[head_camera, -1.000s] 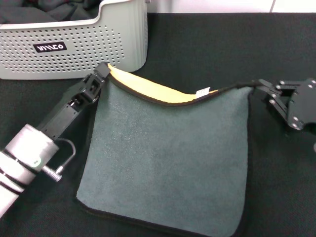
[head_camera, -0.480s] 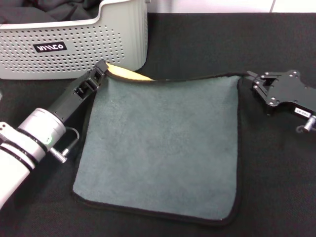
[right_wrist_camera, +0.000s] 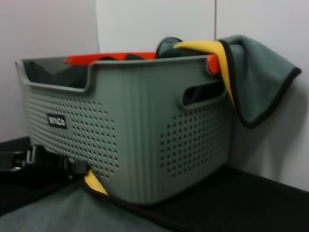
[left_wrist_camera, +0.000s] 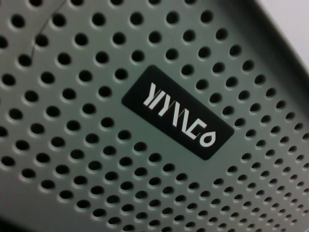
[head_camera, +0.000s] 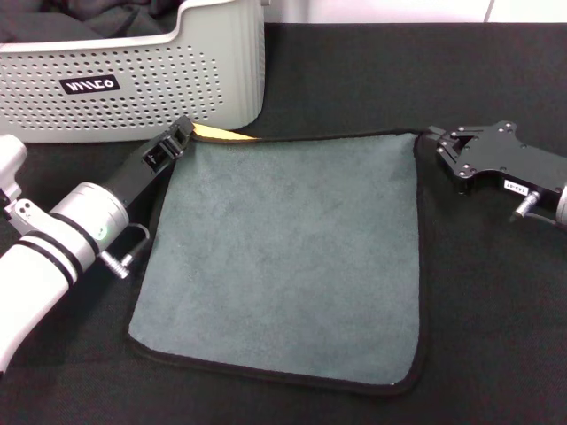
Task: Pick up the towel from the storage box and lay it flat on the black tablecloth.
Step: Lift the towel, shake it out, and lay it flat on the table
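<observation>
The right gripper needs to release the towel's far corner on the black tablecloth (head_camera: 435, 151) just under its fingers.
The grey-green towel (head_camera: 288, 252) lies spread almost flat on the black tablecloth (head_camera: 372, 71), just in front of the storage box (head_camera: 142, 97). My left gripper (head_camera: 181, 133) is shut on the towel's far left corner, where a strip of yellow reverse (head_camera: 223, 134) still shows. My right gripper (head_camera: 432, 138) is shut on the far right corner, low over the cloth. The right wrist view shows the box (right_wrist_camera: 140, 135), the towel's far edge, the yellow corner (right_wrist_camera: 96, 183) and my left gripper (right_wrist_camera: 43, 164). The left wrist view shows only the box wall (left_wrist_camera: 72, 145) and its label (left_wrist_camera: 176, 113).
The box holds more dark cloths (head_camera: 80, 22). A second grey-green, yellow-backed cloth (right_wrist_camera: 256, 82) hangs over its rim, beside something orange (right_wrist_camera: 111, 56). The box stands close behind my left gripper. A white wall (right_wrist_camera: 154, 24) rises behind the table.
Both grippers have carried the towel's far edge back toward the box and down. The folded-over yellow strip has shrunk to a sliver and the towel now lies nearly flat.
</observation>
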